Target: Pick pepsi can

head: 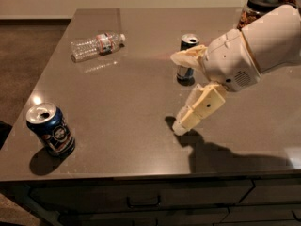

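Note:
I will next move my gripper to the upper half of the pepsi can [50,126], near the front edge of the table, and close it there.
The pepsi can [51,128], short and dark blue with a silver opened top, stands upright near the front left corner of the dark table [122,107]. My gripper [178,91] is open and empty over the middle right of the table, far to the right of the can. Its upper finger [188,58] reaches in front of a slim blue-and-silver energy drink can [186,72]. Its lower finger [197,109] points down to the left, close above the table top.
A clear plastic bottle [96,45] lies on its side at the back left. A dark-lidded jar [257,6] stands at the back right, behind my arm. The table's front edge runs just below the pepsi can, with drawers under it.

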You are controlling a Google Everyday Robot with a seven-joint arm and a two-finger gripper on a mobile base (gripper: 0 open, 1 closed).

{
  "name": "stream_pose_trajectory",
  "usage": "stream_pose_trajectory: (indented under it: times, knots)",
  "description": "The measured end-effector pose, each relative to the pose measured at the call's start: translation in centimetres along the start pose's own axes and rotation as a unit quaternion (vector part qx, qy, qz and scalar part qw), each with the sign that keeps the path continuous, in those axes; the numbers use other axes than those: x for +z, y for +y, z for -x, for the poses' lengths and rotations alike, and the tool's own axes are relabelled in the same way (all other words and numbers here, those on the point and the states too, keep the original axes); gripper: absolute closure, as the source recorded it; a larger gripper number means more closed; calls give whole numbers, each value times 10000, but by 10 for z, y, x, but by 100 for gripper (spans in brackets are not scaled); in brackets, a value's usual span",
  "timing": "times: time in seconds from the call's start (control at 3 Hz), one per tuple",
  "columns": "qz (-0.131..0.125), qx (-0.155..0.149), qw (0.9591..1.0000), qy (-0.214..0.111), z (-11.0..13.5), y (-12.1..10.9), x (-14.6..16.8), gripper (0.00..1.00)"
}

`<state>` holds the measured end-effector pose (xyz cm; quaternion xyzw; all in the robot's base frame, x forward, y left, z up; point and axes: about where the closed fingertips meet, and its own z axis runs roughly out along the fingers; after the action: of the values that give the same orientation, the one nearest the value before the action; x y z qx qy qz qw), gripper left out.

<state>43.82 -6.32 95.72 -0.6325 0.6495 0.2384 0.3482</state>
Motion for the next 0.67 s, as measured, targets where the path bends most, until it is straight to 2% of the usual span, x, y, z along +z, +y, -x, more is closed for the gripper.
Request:
stream_pose_trajectory:
  times: [0.33,0.67]
  knots:
    - [218,-105,9987,-456,28,10,16,0]
    - [311,-243,9964,-748,57,24,48,0]
